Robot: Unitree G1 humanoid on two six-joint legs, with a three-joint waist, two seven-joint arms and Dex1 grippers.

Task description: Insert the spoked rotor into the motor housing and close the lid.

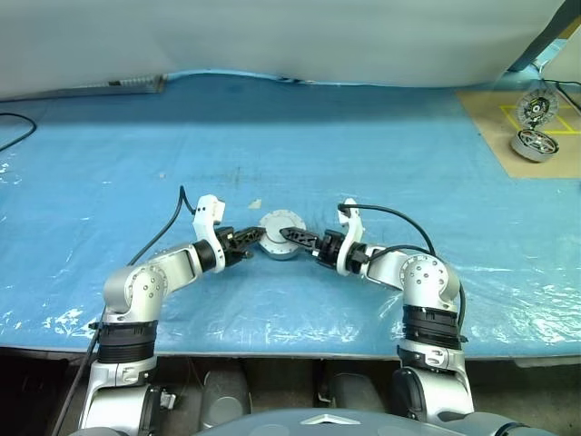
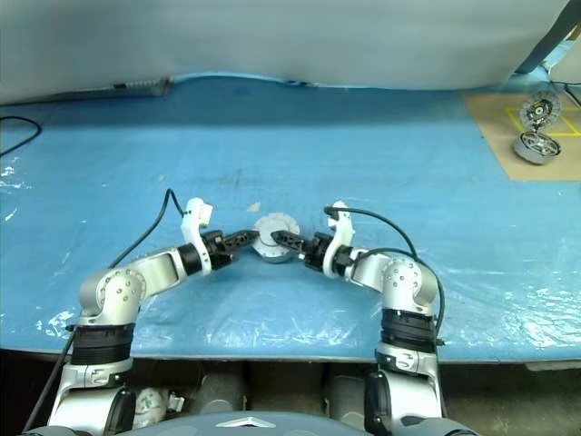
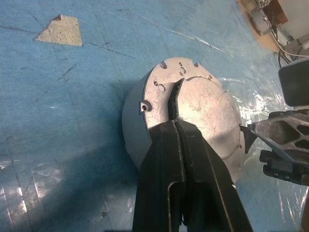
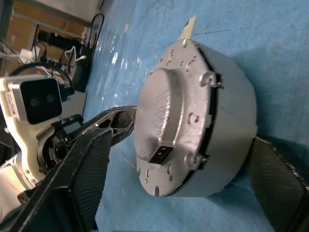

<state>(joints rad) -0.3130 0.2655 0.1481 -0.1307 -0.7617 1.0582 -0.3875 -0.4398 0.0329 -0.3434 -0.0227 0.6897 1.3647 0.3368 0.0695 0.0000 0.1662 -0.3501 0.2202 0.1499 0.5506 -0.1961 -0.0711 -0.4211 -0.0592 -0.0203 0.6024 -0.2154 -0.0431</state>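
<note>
My left gripper rests shut on the closed side of the motor housing. My right gripper needs to lift the housing while my left gripper opens to take its side [image 3: 134, 124].
The motor housing [image 1: 277, 223] sits on the blue sheet in front of me, a squat silver drum with its closed metal face [image 3: 203, 104] up. My left gripper [image 1: 251, 236] is shut, and its fingertips [image 3: 172, 104] rest on that face near a small slot. My right gripper [image 1: 292, 238] comes from the other side and is open, with its black fingers [image 4: 82, 176] straddling the drum [image 4: 193, 116] and not pressing it. At the far right, the spoked rotor [image 1: 534, 145] and the lid [image 1: 537, 109] lie one behind the other.
The rotor and lid rest on a brown board [image 1: 490, 118] with yellow square markings at the far right. A small tan patch [image 1: 255, 203] shows in the blue sheet just behind the housing. A black cable [image 1: 16, 132] lies at the far left. The table's front edge [image 1: 290, 350] runs below my arms.
</note>
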